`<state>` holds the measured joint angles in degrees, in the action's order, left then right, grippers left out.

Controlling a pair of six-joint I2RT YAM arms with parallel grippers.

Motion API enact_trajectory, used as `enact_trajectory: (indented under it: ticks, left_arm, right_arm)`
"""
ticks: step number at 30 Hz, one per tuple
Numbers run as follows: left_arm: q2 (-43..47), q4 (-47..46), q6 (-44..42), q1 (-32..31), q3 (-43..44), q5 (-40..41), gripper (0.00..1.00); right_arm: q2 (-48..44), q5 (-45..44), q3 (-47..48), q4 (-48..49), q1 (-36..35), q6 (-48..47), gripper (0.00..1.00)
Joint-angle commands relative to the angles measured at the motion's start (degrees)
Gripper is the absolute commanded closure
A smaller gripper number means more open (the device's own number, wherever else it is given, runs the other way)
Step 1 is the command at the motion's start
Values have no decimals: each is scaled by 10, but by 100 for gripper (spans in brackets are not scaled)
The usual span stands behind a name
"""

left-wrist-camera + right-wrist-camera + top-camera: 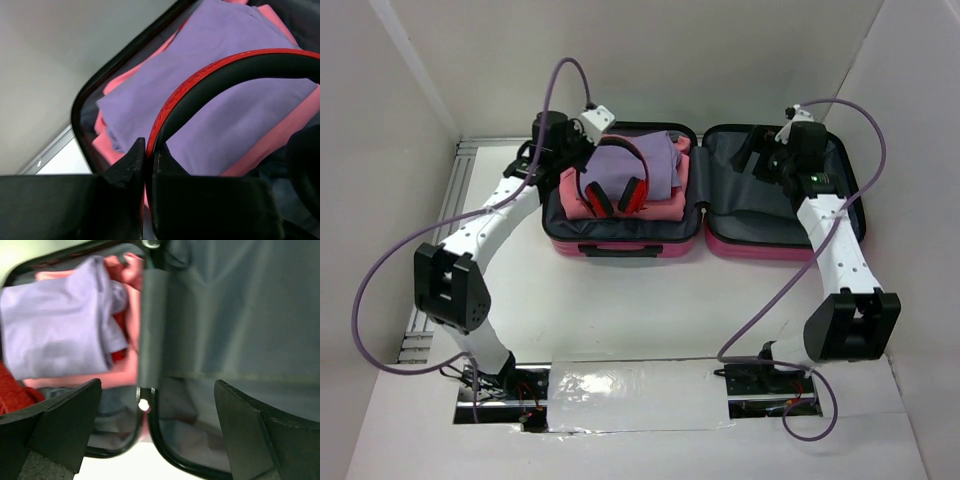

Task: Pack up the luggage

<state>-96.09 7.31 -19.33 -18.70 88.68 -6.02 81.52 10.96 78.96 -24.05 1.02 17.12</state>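
Note:
I should lower the headphones, now held above the purple garment, and let go of them with my left gripper on the pink garment's front edge (622,208) (257,161), just behind the black handle of the luggage.
The luggage (620,247) lies open flat at the back of the table, magenta edges toward me. Its left half holds a folded pink garment (575,203) with a purple garment (645,165) on top, and red-and-black headphones (615,192) held in the air above those. My left gripper (582,155) is at that half's back left corner, shut on the headphones' headband (210,75), just above the purple garment (220,115). My right gripper (760,155) hovers open over the grey lining (240,315) of the right half, near the hinge strip (152,315), with nothing between its fingers (75,415).
White enclosure walls stand close on the left, back and right. An aluminium rail (450,190) runs along the left edge of the table. A foil-taped strip (630,395) lies between the arm bases, and purple cables (380,300) loop beside each arm.

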Motion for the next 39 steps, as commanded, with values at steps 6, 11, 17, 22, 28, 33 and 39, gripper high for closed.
enact_trajectory:
  ticks: [6,11,17,22,28,33,39]
  left_arm:
    - [-64,-116,2,-21,1,-7,100]
    - [-88,-136,-9,-21,-32,-18,100]
    - [-110,-149,-3,-27,-69,-26,100]
    - [-110,-181,24,-32,-120,-8,100]
    - [-104,-187,41,-32,-145,-8,97]
    - [-76,-173,47,-32,-140,6,68]
    - [-30,-143,80,-21,-107,-1,1]
  right_arm:
    - [-70,-139,-58,-22,7,40,0]
    - [-94,-193,-91,-28,7,62,0]
    - [-118,-257,-108,-40,7,91,0]
    - [-136,-308,-151,-57,7,139,0]
    - [-130,-270,-194,-68,13,192,0]
    - [-130,-256,-210,-85,23,239,0]
    - [-114,-256,-197,-139,35,265,0]
